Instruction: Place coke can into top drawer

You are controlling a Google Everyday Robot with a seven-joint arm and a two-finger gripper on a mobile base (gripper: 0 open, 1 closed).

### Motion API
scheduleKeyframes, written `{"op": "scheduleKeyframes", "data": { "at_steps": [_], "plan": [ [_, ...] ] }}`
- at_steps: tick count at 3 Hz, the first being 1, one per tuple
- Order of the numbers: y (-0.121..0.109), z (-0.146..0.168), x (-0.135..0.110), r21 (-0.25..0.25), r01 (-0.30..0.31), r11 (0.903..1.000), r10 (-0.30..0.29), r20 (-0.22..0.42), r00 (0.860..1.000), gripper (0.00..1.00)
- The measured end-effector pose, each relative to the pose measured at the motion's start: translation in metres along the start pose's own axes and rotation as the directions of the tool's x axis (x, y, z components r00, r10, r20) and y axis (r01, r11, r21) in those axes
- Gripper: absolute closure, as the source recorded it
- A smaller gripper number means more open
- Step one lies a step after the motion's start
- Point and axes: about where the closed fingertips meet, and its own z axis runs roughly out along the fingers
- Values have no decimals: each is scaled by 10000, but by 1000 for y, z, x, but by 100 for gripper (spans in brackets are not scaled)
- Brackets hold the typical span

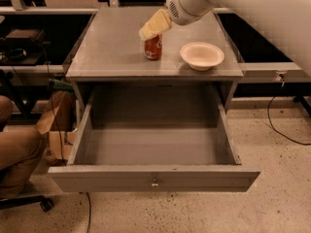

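Observation:
My gripper will close next on the upper sides [152,40] of the red coke can, just below the can's lid, so that the can hangs upright.
The red coke can [153,48] stands upright on top of the grey cabinet [112,52], left of a bowl. My gripper [149,30] with cream-yellow fingers sits right at the can's top, coming down from the white arm at the upper right. It hides the can's lid. The top drawer [153,178] is pulled wide open toward the camera, its inside bare, with a small metal knob [154,183] on its front panel.
A cream-white round bowl [202,55] sits on the cabinet top to the right of the can. A person's leg and a chair base [19,159] are at the left. A cable [282,125] lies on the speckled floor at the right.

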Motion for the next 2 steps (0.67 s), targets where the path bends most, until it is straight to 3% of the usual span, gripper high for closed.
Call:
{"op": "scheduleKeyframes", "data": {
  "at_steps": [1,2],
  "plan": [
    [0,41,-13,-84,-541,9985,544,472,9974,0],
    [2,101,-28,-431,-1102,9930,1131,719,9910,0]
  ]
}}
